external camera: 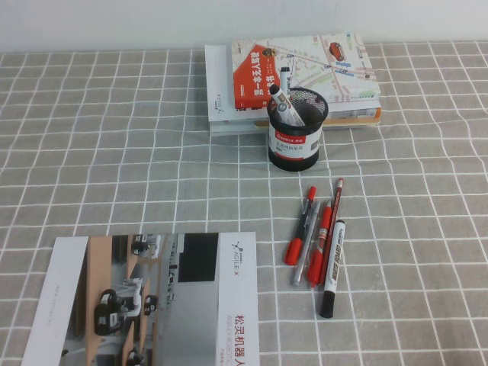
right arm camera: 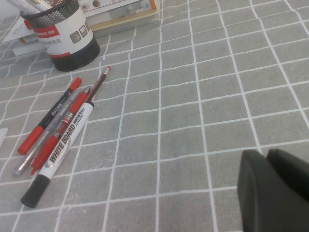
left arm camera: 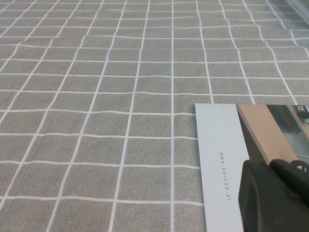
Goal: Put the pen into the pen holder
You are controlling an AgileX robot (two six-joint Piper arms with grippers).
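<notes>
The robot's right gripper needs to next move to the white marker next to the loose pens and close on the marker's body (external camera: 336, 249) (right arm camera: 74, 129), closer to its end than to its cap.
The pen (external camera: 332, 267) is a thick white marker with black cap and black end. It lies on the cloth at the right of a cluster of loose pens, and also shows in the right wrist view (right arm camera: 60, 150). The pen holder (external camera: 296, 131), a black mesh cup with a red-and-white label, stands behind them with another white marker (external camera: 285, 103) leaning in it. It shows in the right wrist view (right arm camera: 63, 36) too. My right gripper (right arm camera: 264, 155) is shut and empty, well away from the pens. My left gripper (left arm camera: 268, 166) is shut and empty over a brochure. Neither gripper shows in the high view.
Slim red-capped pens (external camera: 299, 229), a grey pen and a red pencil (external camera: 334, 210) lie beside the marker. A stack of books (external camera: 305, 72) sits behind the holder. A brochure (external camera: 152, 305) lies at the front left. A grey checked cloth covers the table.
</notes>
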